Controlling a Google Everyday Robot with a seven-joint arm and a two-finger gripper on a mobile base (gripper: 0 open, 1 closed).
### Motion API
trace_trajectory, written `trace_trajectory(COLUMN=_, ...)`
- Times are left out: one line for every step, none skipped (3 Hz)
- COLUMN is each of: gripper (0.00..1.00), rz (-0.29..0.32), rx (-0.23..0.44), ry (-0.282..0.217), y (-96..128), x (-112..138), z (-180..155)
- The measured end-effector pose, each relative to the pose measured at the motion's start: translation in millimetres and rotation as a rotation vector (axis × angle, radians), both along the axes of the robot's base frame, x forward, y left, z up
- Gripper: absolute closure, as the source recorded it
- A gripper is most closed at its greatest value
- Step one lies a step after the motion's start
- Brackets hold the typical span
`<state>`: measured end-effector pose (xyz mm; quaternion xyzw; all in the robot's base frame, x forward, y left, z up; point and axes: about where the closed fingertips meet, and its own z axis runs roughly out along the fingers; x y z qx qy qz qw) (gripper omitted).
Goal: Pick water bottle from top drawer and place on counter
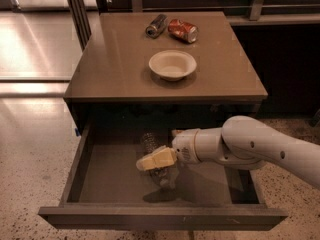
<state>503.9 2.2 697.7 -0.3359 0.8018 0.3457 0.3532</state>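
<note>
The gripper needs to close on the near end of the water bottle (162, 180), toward the drawer's front.
The water bottle (149, 142), clear and ribbed, lies on the floor of the open top drawer (105, 174), near its middle. Its far end shows above my gripper and its near end (166, 178) shows below it; cap and label are hidden. My gripper (156, 160), cream-tipped on a white arm coming in from the right, is down inside the drawer, right over the middle of the bottle. The counter (115, 69) is the glossy grey-brown top behind the drawer.
On the counter stand a white bowl (172, 64) in the middle, and a dark silver can (156, 25) and a crushed red can (183, 30) at the back. The drawer's front panel (160, 218) is nearest to me. Shiny floor lies to the left.
</note>
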Motion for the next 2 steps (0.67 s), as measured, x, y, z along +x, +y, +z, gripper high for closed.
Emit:
trace_trajectory(gripper=0.00, rz=-0.050, rx=-0.025, ry=0.031, y=-3, x=2, z=-33)
trace_trajectory(gripper=0.00, rz=-0.073, rx=-0.055, ry=0.062, y=-1, x=3, z=-63)
